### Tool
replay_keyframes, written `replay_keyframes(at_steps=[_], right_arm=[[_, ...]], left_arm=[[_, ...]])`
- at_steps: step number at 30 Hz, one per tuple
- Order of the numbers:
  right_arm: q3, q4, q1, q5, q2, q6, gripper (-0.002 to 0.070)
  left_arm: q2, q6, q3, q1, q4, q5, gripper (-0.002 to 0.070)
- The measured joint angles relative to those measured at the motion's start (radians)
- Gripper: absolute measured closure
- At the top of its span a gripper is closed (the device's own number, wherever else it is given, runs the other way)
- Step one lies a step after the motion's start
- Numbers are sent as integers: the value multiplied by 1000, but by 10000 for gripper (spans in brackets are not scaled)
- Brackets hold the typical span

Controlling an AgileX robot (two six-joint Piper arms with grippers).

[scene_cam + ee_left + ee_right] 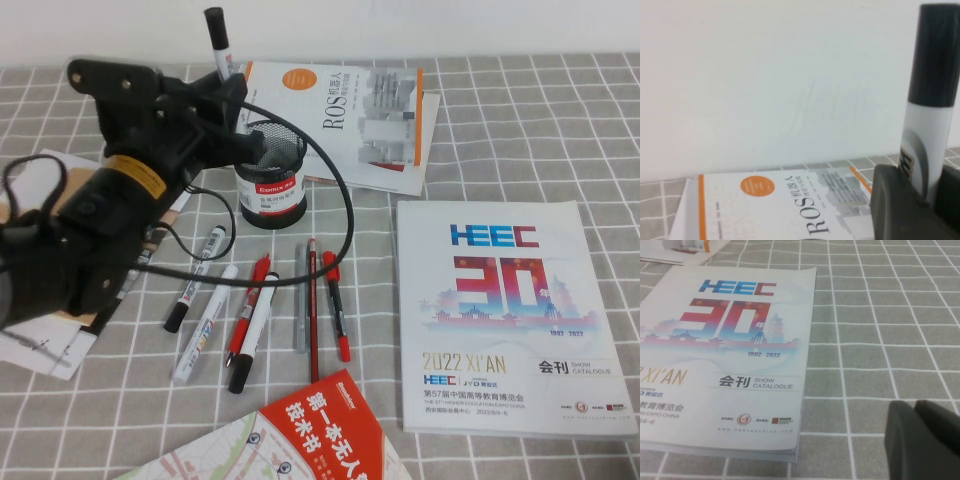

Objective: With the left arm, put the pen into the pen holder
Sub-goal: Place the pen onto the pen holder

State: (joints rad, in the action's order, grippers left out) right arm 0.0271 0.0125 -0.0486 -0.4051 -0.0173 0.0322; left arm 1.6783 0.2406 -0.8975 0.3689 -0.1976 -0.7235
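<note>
My left gripper has the pen upright above the holder's back rim. It will let go of it inside the black mesh pen holder (268, 145), so the pen leans on the pen holder's rim toward the ROS book.
My left gripper (232, 97) is shut on the pen (218, 42), a white barrel with dark print, and holds it upright with its black cap on top. It stands just above the back left rim of the pen holder (271, 178), a black mesh cup with a red-and-white label. The pen's lower end is hidden behind the fingers. In the left wrist view the pen (930, 100) rises from between the dark fingers (895, 200) of the left gripper (932, 186). My right gripper (914, 409) is shut and empty, low over the checked cloth, and is out of the high view.
Several markers and pens (262, 305) lie on the cloth in front of the holder. A ROS book (350, 115) lies behind it, a HEEC catalogue (505, 315) on the right, a red booklet (320, 425) at the front, and papers (40, 345) on the left.
</note>
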Motion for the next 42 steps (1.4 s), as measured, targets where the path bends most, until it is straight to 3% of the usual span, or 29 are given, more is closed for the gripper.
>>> replay_keyframes(at_steps=[18,29,36,42], right_arm=[[0,0,0,0,0,0,690],[0,0,0,0,0,0,690],[0,0,0,0,0,0,690],[0,0,0,0,0,0,690]], left_arm=[[216,33,-101,-29,-30,-55,568],[223,-49,-101,-29,-30,-59,568],[223,-53,-101,-29,-14,-57,449],[220,-53,-101,-29,51,-41,422]])
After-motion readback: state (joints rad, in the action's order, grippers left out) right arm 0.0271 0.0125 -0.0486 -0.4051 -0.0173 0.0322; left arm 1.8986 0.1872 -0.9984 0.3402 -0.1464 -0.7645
